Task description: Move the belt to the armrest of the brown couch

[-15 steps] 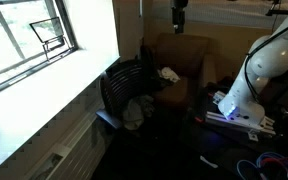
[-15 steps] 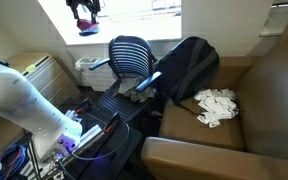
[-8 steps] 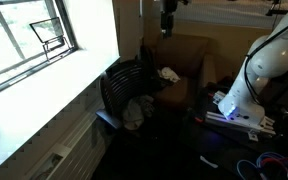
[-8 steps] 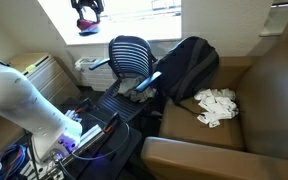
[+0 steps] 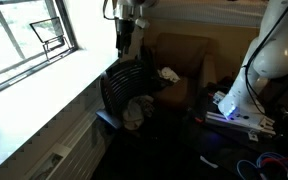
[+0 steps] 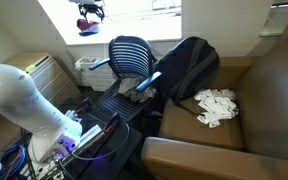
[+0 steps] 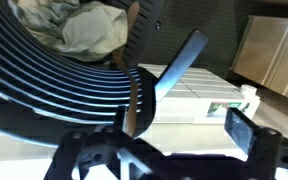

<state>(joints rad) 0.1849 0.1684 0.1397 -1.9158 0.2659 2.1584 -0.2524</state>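
Note:
My gripper should grab the brown belt where it hangs over the chair back's top edge (image 5: pixel 107 70) (image 7: pixel 132 118), on the side of the chair back by the window.
A brown belt (image 7: pixel 135 103) hangs over the top edge of the black ribbed office chair back (image 7: pixel 44 95) in the wrist view; I cannot make it out in the exterior views. My gripper (image 7: pixel 164 150) is open and empty, its fingers (image 7: pixel 246 130) spread wide just above the chair back and belt. In both exterior views the gripper (image 5: pixel 125 38) (image 6: pixel 88 20) hovers above the chair (image 5: pixel 124 88) (image 6: pixel 134 55), in front of the window. The brown couch (image 5: pixel 187 55) (image 6: pixel 259 85) stands beside the chair, its armrest (image 6: pixel 189 155) near the camera.
A white cloth (image 6: pixel 216 106) (image 5: pixel 169 74) lies on the couch seat. A black backpack (image 6: pixel 189 62) leans between chair and couch. Crumpled clothes (image 5: pixel 134 111) (image 7: pixel 89 28) lie on the chair seat. The robot base (image 5: pixel 239 105) and cables (image 6: pixel 14 165) sit on a black table.
My gripper has swung from nearer the robot base over to above the chair back near the window, and lowered a little.

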